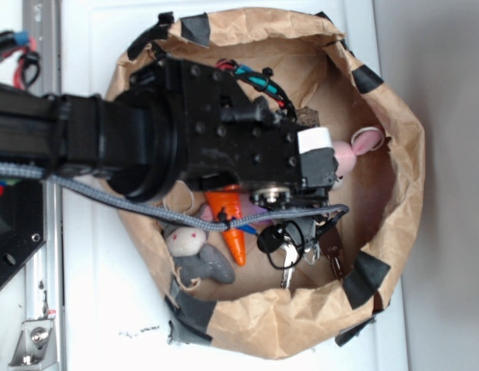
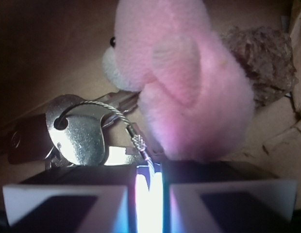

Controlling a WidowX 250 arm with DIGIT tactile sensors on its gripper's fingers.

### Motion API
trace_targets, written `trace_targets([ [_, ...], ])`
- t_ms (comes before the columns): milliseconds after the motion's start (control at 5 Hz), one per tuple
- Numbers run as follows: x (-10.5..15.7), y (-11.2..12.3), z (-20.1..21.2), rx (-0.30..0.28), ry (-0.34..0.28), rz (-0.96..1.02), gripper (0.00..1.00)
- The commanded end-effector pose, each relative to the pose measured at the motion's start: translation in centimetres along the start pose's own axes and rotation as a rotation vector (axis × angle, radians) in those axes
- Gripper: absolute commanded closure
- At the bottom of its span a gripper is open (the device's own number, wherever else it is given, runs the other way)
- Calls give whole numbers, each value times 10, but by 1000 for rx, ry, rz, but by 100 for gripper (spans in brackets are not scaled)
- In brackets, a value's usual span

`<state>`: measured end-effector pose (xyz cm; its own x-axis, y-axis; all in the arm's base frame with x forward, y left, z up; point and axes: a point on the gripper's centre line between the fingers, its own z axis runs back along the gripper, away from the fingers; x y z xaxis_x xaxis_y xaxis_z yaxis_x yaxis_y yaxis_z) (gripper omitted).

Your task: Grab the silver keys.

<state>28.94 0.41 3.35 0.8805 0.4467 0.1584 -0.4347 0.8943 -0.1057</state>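
I should open my gripper, move it farther in and close it around the metal sleeve (image 2: 139, 141), because my fingers meet the thin wire ring short of its metal sleeve.
The silver keys (image 2: 80, 133) lie on brown paper right in front of my gripper (image 2: 149, 194), beside a pink plush toy (image 2: 189, 82). Their thin wire ring runs into the narrow slit between my two fingers, which stand almost together on it. In the exterior view the silver keys (image 1: 290, 251) show low in the paper bag, below the gripper (image 1: 326, 158), which is reaching in next to the pink plush toy (image 1: 349, 154). The arm hides the fingertips there.
Everything sits inside a crumpled brown paper bag (image 1: 402, 154) with black tape on its rim. Also in it are an orange toy carrot (image 1: 230, 220), a grey plush mouse (image 1: 207, 264) and a brown rough lump (image 2: 267, 63). A dark fob (image 2: 24, 141) joins the keys.
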Motion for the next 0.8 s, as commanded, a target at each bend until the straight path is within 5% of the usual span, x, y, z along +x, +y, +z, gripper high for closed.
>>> trace_targets([
  [0,-5,-5,26,-86,-36,-87,100],
  [600,-3,-6,36,-115,-29,-96,100],
])
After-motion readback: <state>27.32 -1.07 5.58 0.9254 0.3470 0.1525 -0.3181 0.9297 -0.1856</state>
